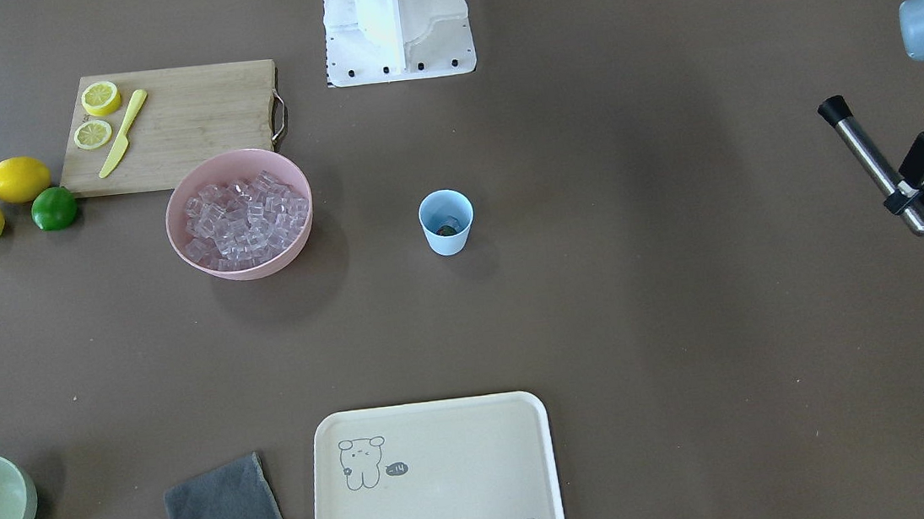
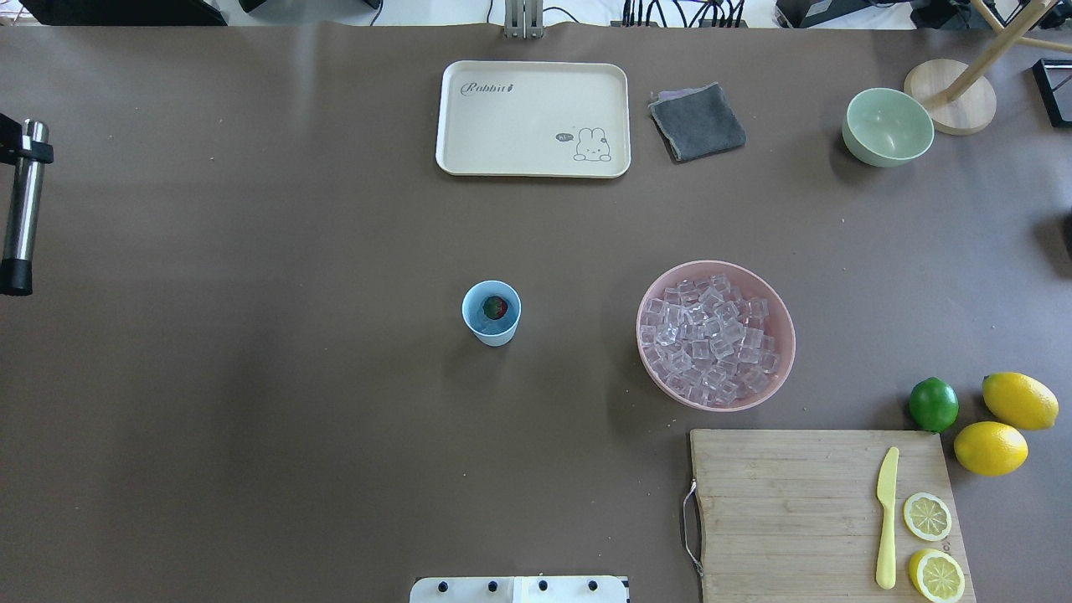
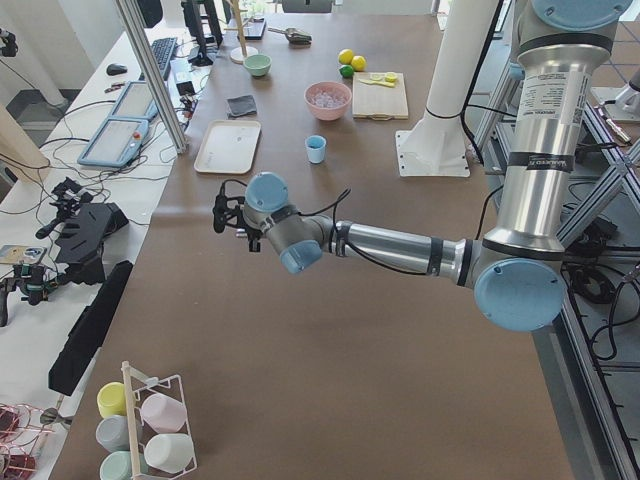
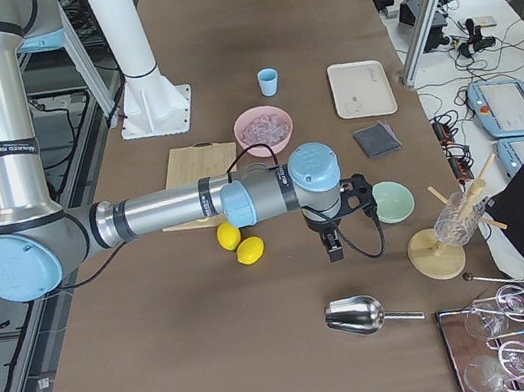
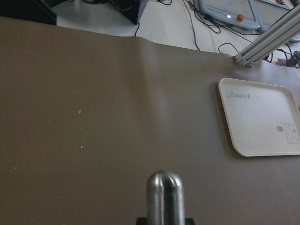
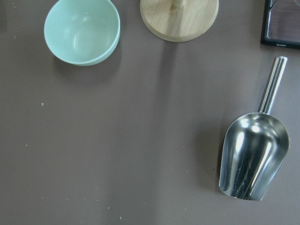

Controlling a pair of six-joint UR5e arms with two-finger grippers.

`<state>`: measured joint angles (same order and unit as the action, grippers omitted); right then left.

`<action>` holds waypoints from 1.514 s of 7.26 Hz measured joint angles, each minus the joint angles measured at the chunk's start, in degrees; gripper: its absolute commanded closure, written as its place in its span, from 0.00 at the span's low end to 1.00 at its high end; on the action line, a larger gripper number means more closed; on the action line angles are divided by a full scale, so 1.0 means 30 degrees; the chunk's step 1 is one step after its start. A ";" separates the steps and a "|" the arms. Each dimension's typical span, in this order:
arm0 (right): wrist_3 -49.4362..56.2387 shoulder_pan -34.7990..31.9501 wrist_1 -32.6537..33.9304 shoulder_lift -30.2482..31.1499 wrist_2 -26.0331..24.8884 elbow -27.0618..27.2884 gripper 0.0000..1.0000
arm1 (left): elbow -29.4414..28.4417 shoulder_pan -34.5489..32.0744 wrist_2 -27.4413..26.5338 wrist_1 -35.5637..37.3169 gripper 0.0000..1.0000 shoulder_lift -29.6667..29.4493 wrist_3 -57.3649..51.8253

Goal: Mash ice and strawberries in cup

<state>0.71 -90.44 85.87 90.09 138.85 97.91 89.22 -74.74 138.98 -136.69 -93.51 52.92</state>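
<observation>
Next, my left gripper lets go of the steel muddler on the bare table [image 1: 908, 171] just beneath it, far from the light blue cup.
The light blue cup [image 2: 491, 327] stands mid-table, also in the front view [image 1: 448, 240]. One red strawberry [image 2: 496, 307] lies inside it. The ice [image 2: 712, 335] fills the pink bowl [image 2: 646, 352] to the cup's right. I cannot tell whether any ice is in the cup. My left gripper [image 2: 21, 153] is shut on a steel muddler [image 1: 872, 156] with a black end, held above the table far to the cup's left. Its rounded tip shows in the left wrist view [image 5: 164, 197]. My right gripper [image 4: 332, 245] shows only in the exterior right view, so I cannot tell whether it is open or shut.
A cream tray [image 2: 533, 117], grey cloth [image 2: 697, 122] and pale green bowl [image 2: 888, 126] lie at the far side. A cutting board [image 2: 787, 511] carries lemon slices and a yellow knife; two lemons and a lime [image 2: 933, 404] lie beside it. A steel scoop [image 6: 253, 159] lies under the right wrist.
</observation>
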 measured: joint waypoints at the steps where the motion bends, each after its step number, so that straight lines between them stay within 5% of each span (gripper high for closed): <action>1: 0.0000 -0.0029 0.0000 0.0037 -0.0005 -0.0003 0.00 | -0.1275 -0.0078 0.0016 -0.0051 1.00 0.0934 -0.1620; 5: -0.0022 -0.0116 0.0000 -0.0006 0.0035 0.0031 0.00 | -0.4898 -0.0018 -0.0938 -0.0727 1.00 0.2058 -0.6530; 9: -0.0030 -0.0092 0.0003 -0.0056 0.0005 0.0214 0.00 | -0.6186 0.0159 -0.2145 -0.1440 1.00 0.2202 -0.8713; 10: -0.0030 -0.0061 0.0002 -0.0078 -0.0016 0.0230 0.00 | -0.6244 0.0394 -0.2186 -0.1418 0.01 0.2100 -0.8673; 11: -0.0030 -0.0030 0.0001 -0.0100 -0.0044 0.0221 0.00 | -0.6223 0.0721 -0.2193 -0.1406 0.01 0.1970 -0.8679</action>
<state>0.62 -90.53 85.87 89.80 138.72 98.57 70.55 -72.57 132.41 -140.91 -87.60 26.89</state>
